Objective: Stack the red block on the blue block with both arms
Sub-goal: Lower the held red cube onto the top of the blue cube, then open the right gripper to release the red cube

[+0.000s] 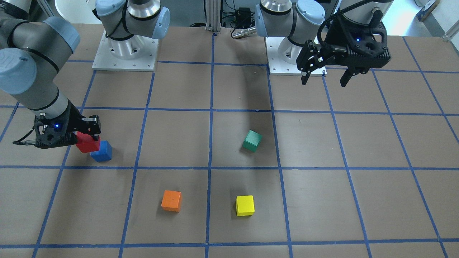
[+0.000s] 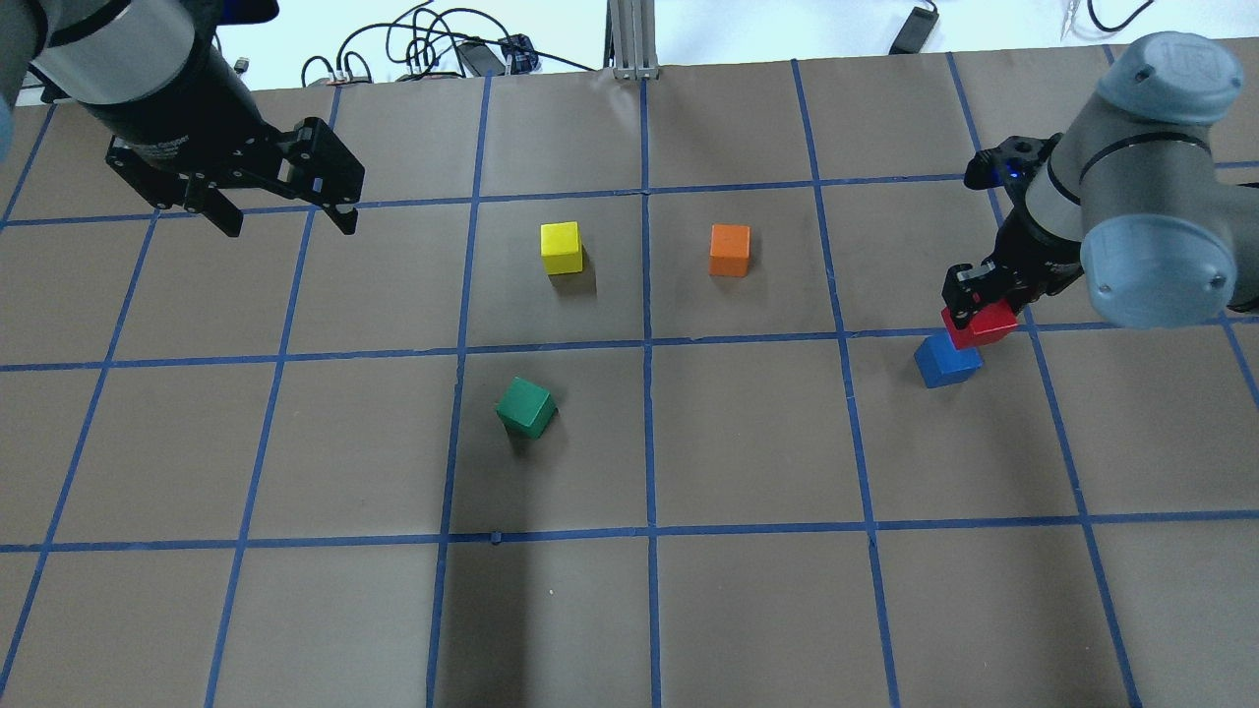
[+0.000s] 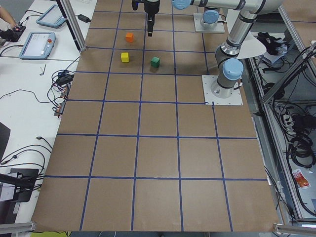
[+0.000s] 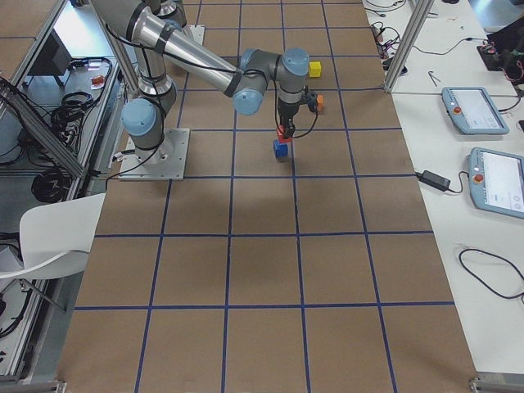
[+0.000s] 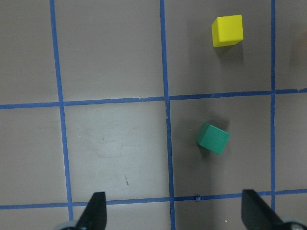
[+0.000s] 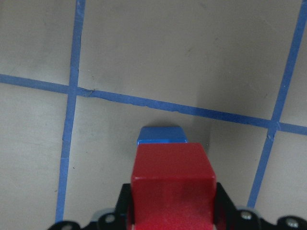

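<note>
Next, my right gripper lays the red block down flat on the top side of the blue block [image 1: 96, 146] [image 6: 162, 155] and lets go of it there. The red block is now held just above it.
My right gripper [image 1: 89, 138] is shut on the red block [image 1: 87, 142] and holds it just above the blue block [image 1: 102, 151], a little off to one side. I cannot tell whether the two touch. The overhead view shows the red block [image 2: 979, 324] overlapping the blue block's [image 2: 947, 361] far right corner. In the right wrist view the red block [image 6: 172, 184] sits between the fingers, with the blue block [image 6: 160, 135] peeking out beyond it. My left gripper [image 2: 285, 221] is open and empty, held high over the table.
A green cube [image 2: 526, 407] lies tilted near the table's middle. A yellow cube [image 2: 562, 247] and an orange cube [image 2: 730, 250] stand farther out. The arm bases [image 1: 125, 53] are on white plates at the robot's edge.
</note>
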Robot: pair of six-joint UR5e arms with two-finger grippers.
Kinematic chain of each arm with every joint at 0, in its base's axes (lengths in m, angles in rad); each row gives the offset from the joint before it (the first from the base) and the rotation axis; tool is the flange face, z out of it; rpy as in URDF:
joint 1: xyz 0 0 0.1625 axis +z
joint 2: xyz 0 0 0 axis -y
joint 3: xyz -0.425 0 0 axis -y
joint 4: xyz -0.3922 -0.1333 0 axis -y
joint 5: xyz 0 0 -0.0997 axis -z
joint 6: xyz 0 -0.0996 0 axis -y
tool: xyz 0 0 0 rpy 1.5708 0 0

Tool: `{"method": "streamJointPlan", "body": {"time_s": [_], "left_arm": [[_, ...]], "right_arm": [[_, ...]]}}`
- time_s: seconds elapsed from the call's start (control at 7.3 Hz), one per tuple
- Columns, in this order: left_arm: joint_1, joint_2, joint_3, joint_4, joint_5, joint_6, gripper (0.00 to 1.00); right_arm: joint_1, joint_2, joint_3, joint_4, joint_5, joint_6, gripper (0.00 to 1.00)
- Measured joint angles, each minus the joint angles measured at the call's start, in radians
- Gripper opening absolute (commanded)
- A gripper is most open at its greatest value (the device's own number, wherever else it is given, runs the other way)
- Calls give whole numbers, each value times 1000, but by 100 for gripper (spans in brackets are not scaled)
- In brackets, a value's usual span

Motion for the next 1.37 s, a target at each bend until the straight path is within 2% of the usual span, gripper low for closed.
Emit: {"method": "streamJointPlan", "body": {"time_s": [1.37], "left_arm": [[1, -6, -3, 12, 1, 2, 100]], "right_arm": [[0, 25, 57, -76, 4, -11, 0]]}}
